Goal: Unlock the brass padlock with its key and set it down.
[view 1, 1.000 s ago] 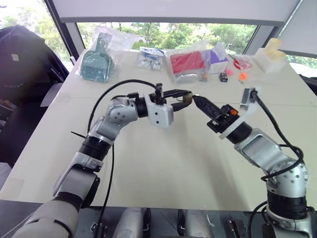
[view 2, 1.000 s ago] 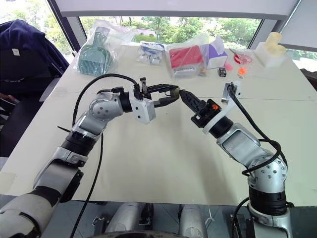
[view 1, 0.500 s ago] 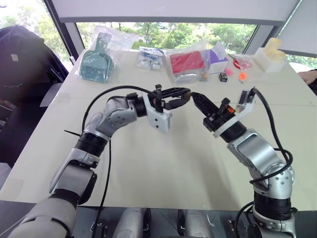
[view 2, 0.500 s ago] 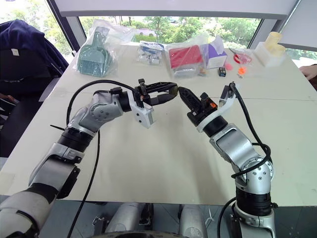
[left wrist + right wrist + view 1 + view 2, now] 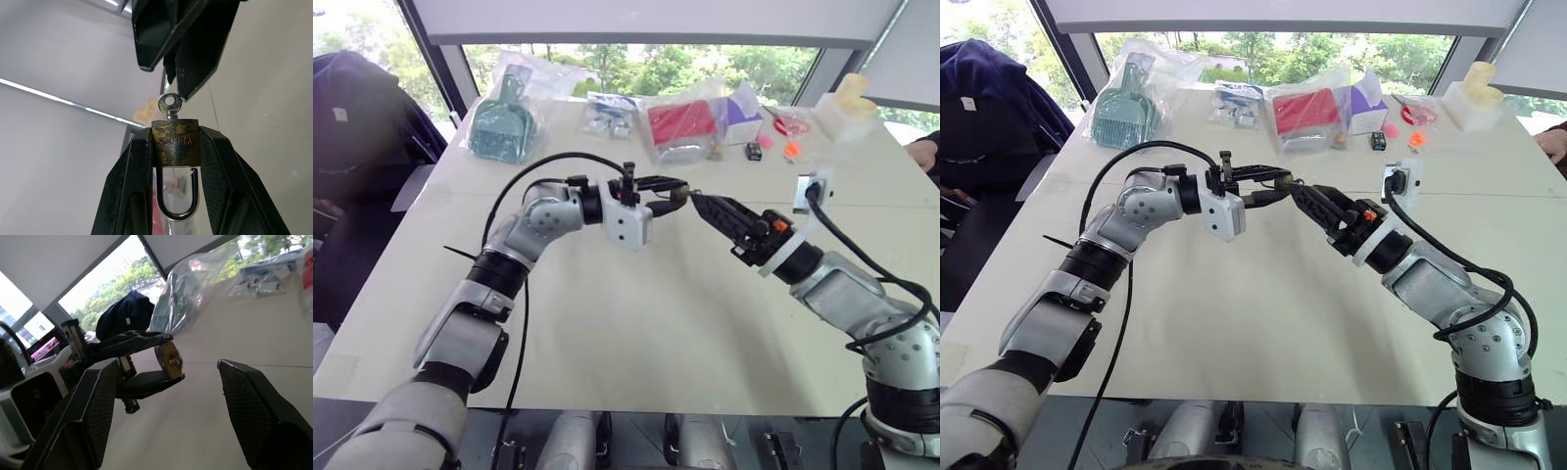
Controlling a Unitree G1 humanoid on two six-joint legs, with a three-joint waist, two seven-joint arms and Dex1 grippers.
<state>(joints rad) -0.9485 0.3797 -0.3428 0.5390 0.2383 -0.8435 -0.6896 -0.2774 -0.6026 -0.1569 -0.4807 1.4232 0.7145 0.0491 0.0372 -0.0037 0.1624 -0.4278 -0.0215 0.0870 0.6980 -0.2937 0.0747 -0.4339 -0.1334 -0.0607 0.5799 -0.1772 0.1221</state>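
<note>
The open shackle sits deep between the fingers of my left gripper. I will therefore reach past the key with my right gripper and take over the padlock's body (image 5: 176, 142).
The brass padlock (image 5: 176, 142) is pinched by its body between the fingers of my left gripper (image 5: 677, 193), which is held level above the table and points right. Its silvery shackle (image 5: 177, 213) hangs toward the wrist, and one leg's end sits just clear of the body. The small silver key (image 5: 169, 105) sticks out of the padlock's outer end. My right gripper (image 5: 697, 200) faces it tip to tip, open, with one finger on each side of the key and not touching it.
The pale table (image 5: 626, 323) lies under both arms. Along its far edge are a bagged teal brush (image 5: 504, 122), a bagged red item (image 5: 683, 122), a purple box (image 5: 744, 113) and a white object (image 5: 847, 106). A person's hand (image 5: 925, 152) rests at the right edge.
My right gripper has opened and let go of the key, its wrist has rolled, and its forearm has swung out to the right. The left gripper still holds the padlock in the same place.
</note>
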